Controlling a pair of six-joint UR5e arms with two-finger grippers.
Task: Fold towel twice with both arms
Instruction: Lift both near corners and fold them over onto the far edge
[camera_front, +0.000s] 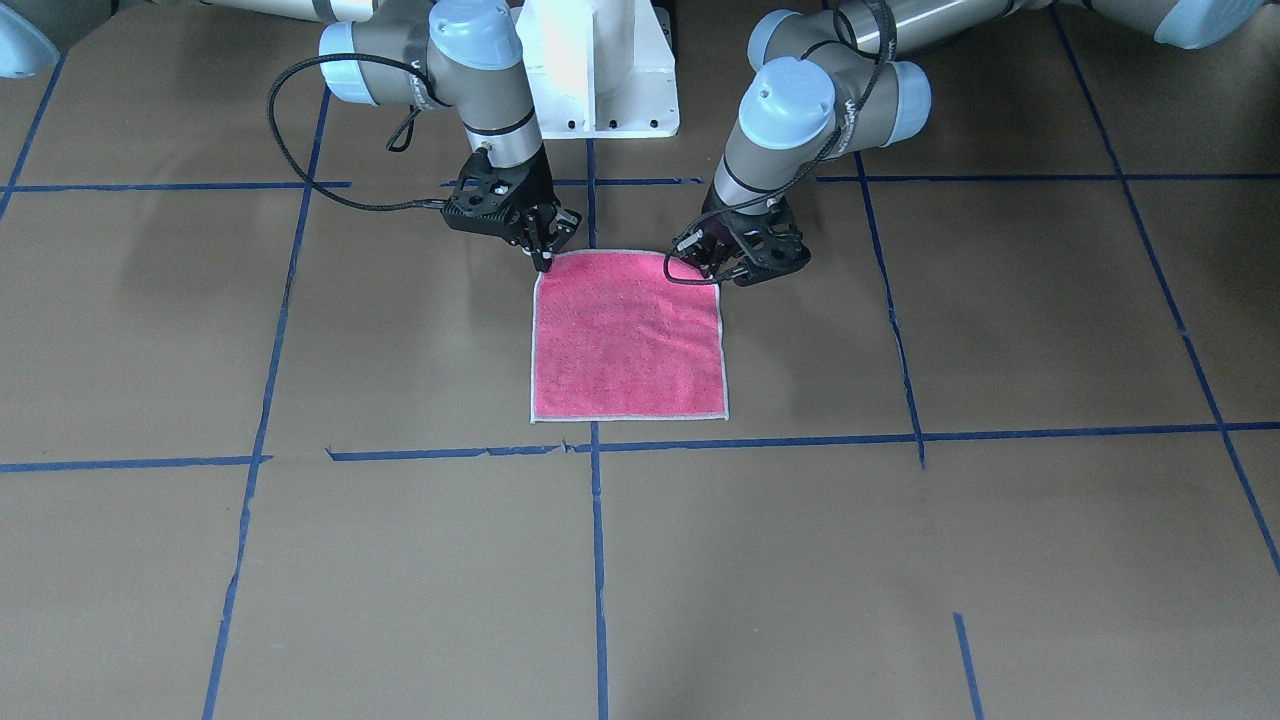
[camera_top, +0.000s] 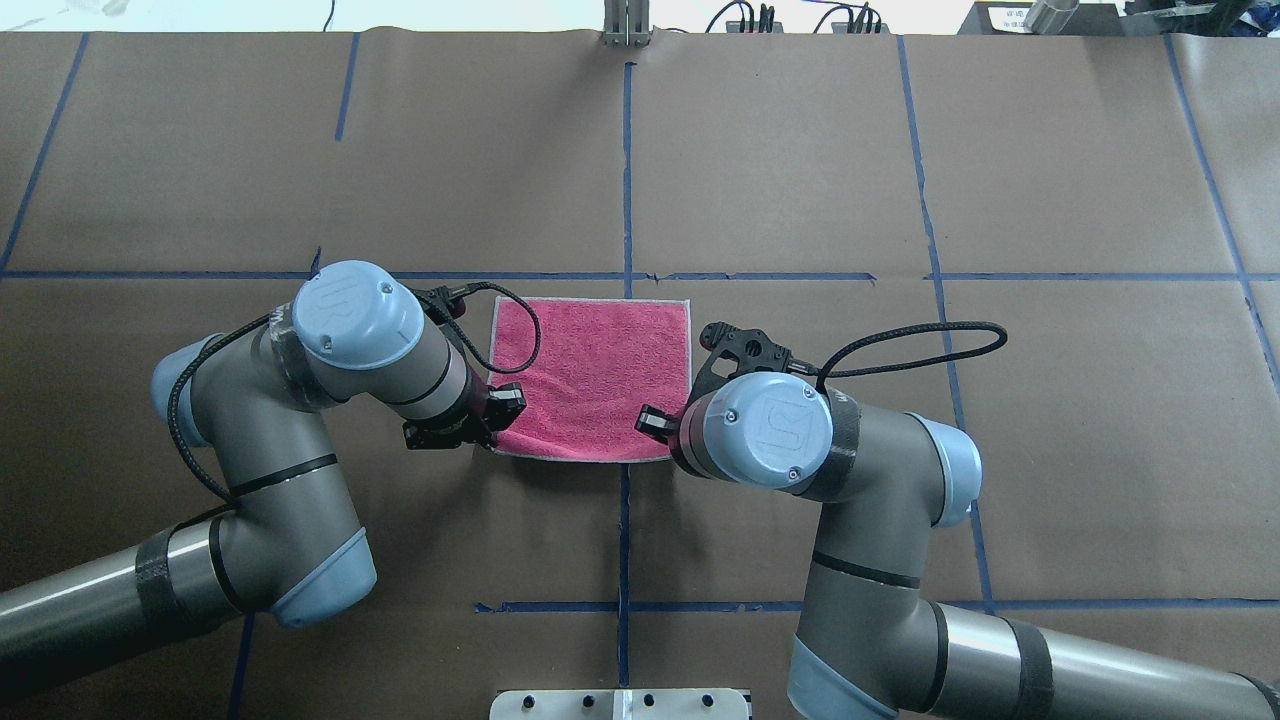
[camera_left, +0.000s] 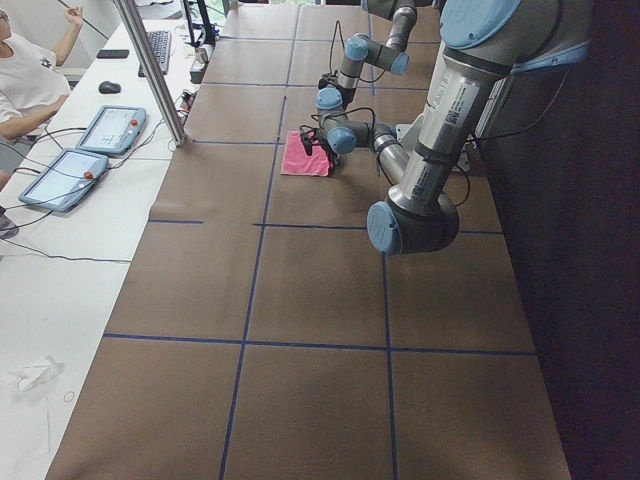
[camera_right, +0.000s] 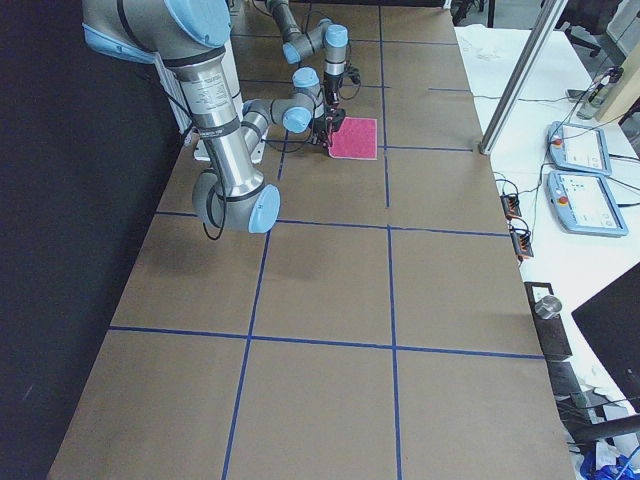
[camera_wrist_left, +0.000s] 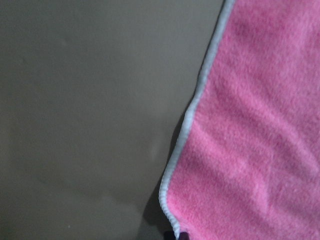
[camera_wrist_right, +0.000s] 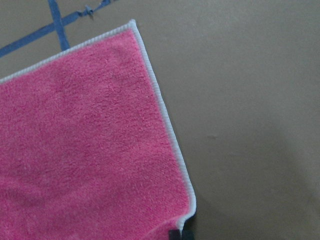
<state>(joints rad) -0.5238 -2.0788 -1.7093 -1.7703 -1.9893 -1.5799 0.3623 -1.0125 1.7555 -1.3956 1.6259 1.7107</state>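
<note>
The robot's right gripper will release the pinched corner on the pink towel just inside its far corner (camera_front: 540, 398) (camera_wrist_right: 135, 42), along the same side.
The towel (camera_front: 628, 335) lies flat and square on the brown table, pink side up, with light grey edging; it also shows in the overhead view (camera_top: 595, 375). Both arms reach down to its two corners nearest the robot. My left gripper (camera_front: 708, 268) is shut on the corner at the front view's right, low at the table (camera_top: 497, 432). My right gripper (camera_front: 544, 262) is shut on the other near corner (camera_top: 662, 430). In the left wrist view the towel (camera_wrist_left: 250, 150) has its edge slightly raised. The right wrist view shows the towel (camera_wrist_right: 85, 140) with a pinched corner.
The white pedestal base (camera_front: 600, 70) stands just behind the towel. Blue tape lines (camera_front: 597, 560) cross the brown table. A side desk with tablets (camera_left: 100, 130) and a metal post (camera_left: 150, 70) lie beyond the table's far edge.
</note>
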